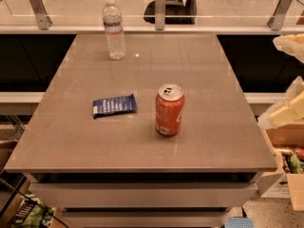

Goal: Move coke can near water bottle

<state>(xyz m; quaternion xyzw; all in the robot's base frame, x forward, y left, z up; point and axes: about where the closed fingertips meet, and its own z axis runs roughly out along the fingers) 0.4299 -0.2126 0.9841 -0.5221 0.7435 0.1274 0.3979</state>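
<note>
I should close my gripper on the middle of the coke can's body (pixel 169 112), about halfway between the can's top and bottom.
The coke can (pixel 169 109) stands upright on the grey table (pixel 76 141), right of the middle and towards the front. The water bottle (pixel 114 28) stands upright near the table's far left corner, well apart from the can. My gripper (pixel 285 110) shows only as pale cream shapes at the right edge of the camera view, beyond the table's right side and away from the can. It holds nothing that I can see.
A flat blue snack packet (pixel 114 105) lies left of the can. A glass railing with metal posts (pixel 160 7) runs behind the table. Cardboard boxes with goods (pixel 289 175) stand on the floor at the right. A dark chair (pixel 173 8) is behind the railing.
</note>
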